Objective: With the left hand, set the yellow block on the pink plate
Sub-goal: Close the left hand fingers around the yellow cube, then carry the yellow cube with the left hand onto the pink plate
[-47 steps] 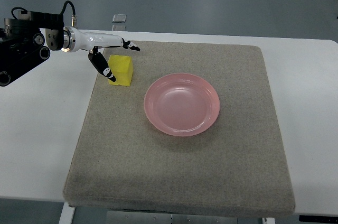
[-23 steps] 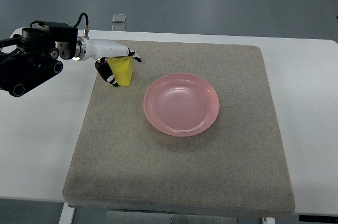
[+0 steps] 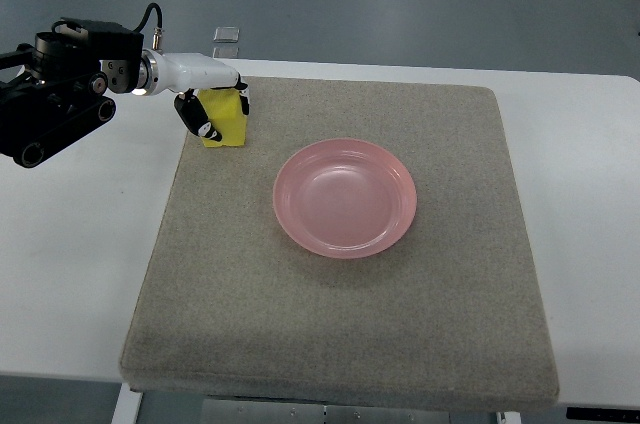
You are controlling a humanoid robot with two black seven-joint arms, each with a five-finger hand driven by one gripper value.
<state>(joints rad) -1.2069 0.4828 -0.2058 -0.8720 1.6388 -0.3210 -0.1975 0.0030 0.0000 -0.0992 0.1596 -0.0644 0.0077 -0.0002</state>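
Observation:
My left gripper has the yellow block. It will let go of it on the pink plate (image 3: 365, 186), slightly past the middle of the plate toward the plate's far rim.
The yellow block (image 3: 227, 121) is at the far left of the grey mat, held between the thumb and fingers of my left hand (image 3: 218, 112). The block looks slightly lifted or tilted, but I cannot tell if it has left the mat. My left arm comes in from the upper left edge. The pink plate (image 3: 345, 197) sits empty in the middle of the mat, to the right of and nearer than the block. My right hand is not in view.
A grey felt mat (image 3: 340, 344) covers most of the white table (image 3: 70, 264). A small clear object (image 3: 227, 34) lies on the floor beyond the table's far edge.
My left hand closed in on the block from an open pose around it. The block has shifted slightly up and away, now gripped.

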